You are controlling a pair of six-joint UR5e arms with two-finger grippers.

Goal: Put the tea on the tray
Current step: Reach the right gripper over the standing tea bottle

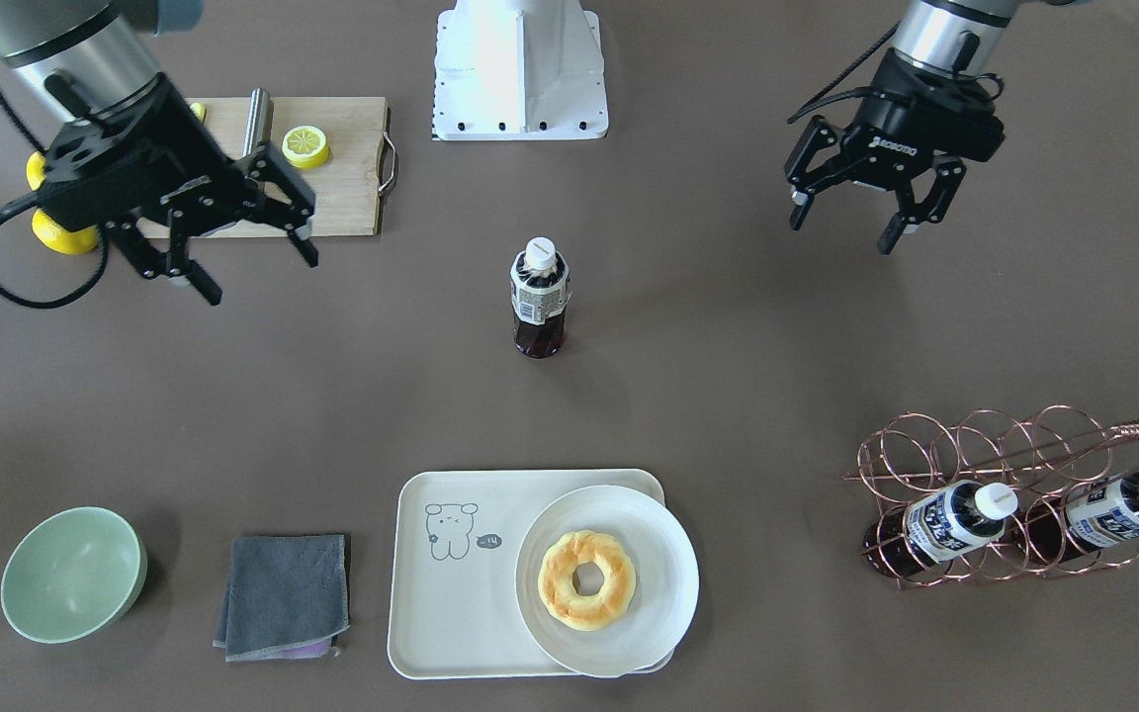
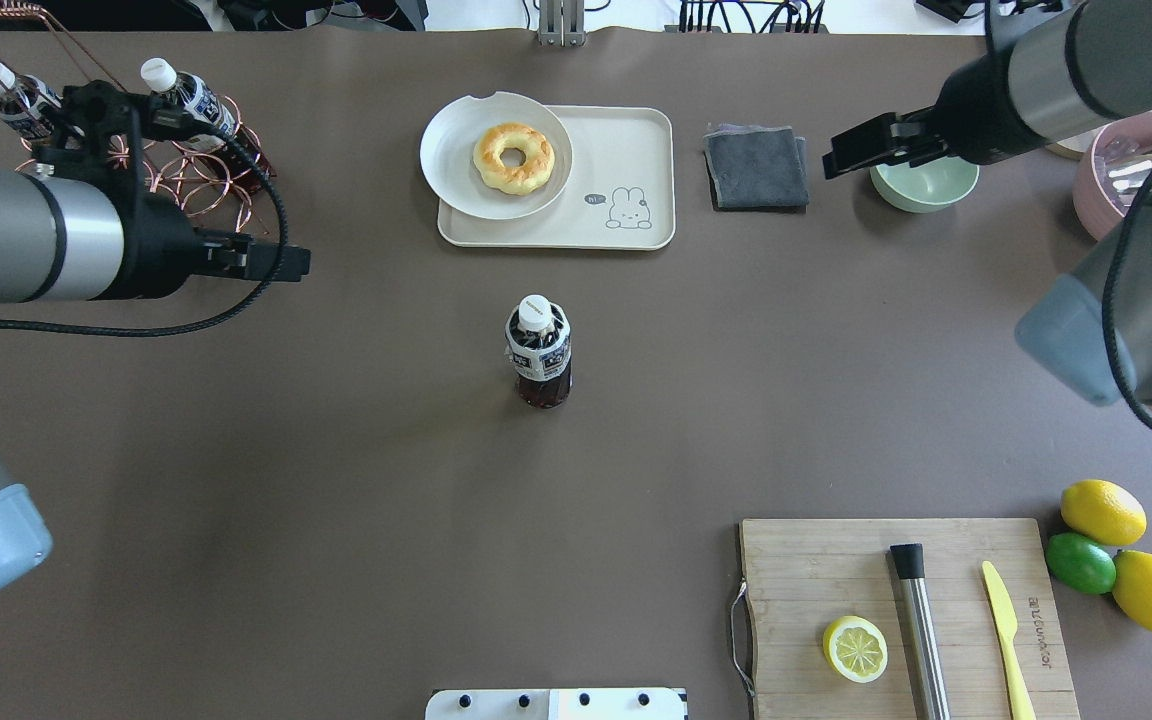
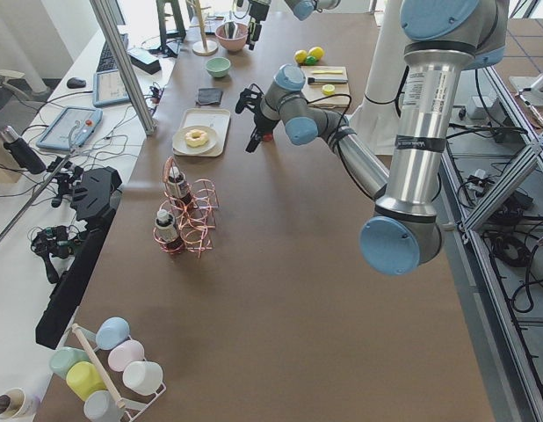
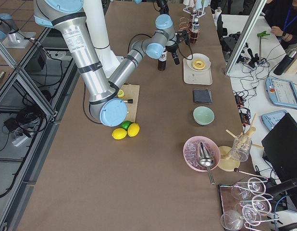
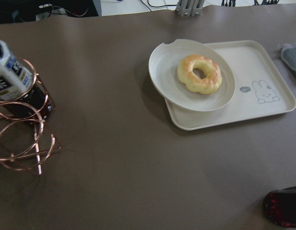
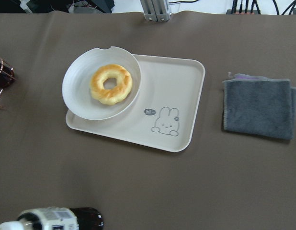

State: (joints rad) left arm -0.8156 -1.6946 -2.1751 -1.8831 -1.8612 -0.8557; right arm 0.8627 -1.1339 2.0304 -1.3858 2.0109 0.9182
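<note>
My right gripper is to close on the neck (image 1: 541, 279) (image 6: 32, 221) of the standing tea bottle, just under the bottle's white cap and above its label.
The tea bottle (image 1: 540, 297) stands upright in the middle of the table, with dark drink, a white cap and a blue-and-white label; it also shows in the overhead view (image 2: 539, 350). The cream tray (image 1: 451, 613) with the rabbit drawing lies at the operators' edge, beyond the bottle (image 2: 636, 150). A round white plate (image 1: 658, 583) with a doughnut covers part of it. My left gripper (image 1: 844, 232) hangs open and empty, off to the side of the bottle. My right gripper (image 1: 261, 277) is open and empty on the bottle's other side, by the cutting board.
A copper wire rack (image 1: 985, 465) holds two alike bottles (image 1: 955, 519) near my left arm. A green bowl (image 1: 70, 574) and grey cloth (image 1: 285, 593) lie beside the tray. A wooden cutting board (image 2: 906, 610) carries a lemon half, rod and knife, with lemons and a lime (image 2: 1081, 562) beside it.
</note>
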